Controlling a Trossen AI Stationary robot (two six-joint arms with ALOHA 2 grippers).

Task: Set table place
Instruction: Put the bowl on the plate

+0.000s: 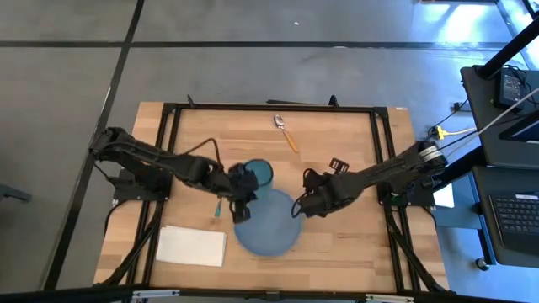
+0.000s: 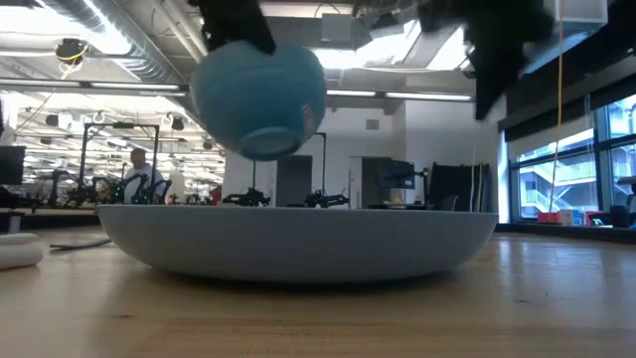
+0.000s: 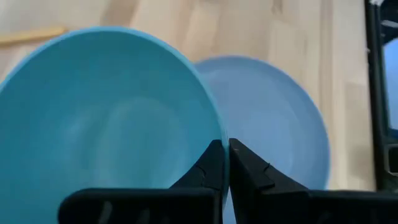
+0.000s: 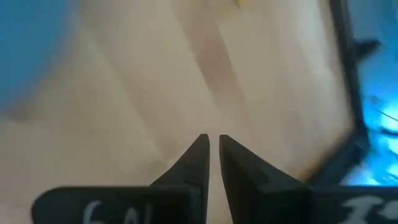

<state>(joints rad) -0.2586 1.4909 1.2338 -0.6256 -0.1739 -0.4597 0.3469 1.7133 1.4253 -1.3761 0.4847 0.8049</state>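
Observation:
My left gripper needs to release the teal bowl just beyond the middle of the large blue plate (image 1: 272,214), toward the spoon.
The teal bowl (image 1: 259,173) (image 2: 260,94) hangs in the air over the far left part of the large blue plate (image 1: 265,222) (image 2: 298,239), which lies flat on the wooden table (image 1: 337,151). My left gripper (image 1: 242,183) (image 3: 225,163) is shut on the bowl. My right gripper (image 1: 300,204) (image 4: 213,149) is slightly open and empty above the table, by the plate's right rim. The orange-handled spoon (image 1: 285,131) lies at the far middle. The teal-handled fork (image 1: 217,207) lies left of the plate. The white napkin (image 1: 192,246) lies flat at the near left. My left gripper pinches the bowl's rim (image 3: 214,134) between its two fingers, one finger inside the bowl and one outside. The bowl is lifted clear of the plate and the table. It hangs tilted in the low view, its foot (image 2: 266,151) low and toward the plate.
A black metal frame (image 1: 269,107) edges the tabletop. Bare wood lies right of the plate and along the near edge (image 1: 354,252). A person (image 2: 142,174) sits far off in the room behind the table.

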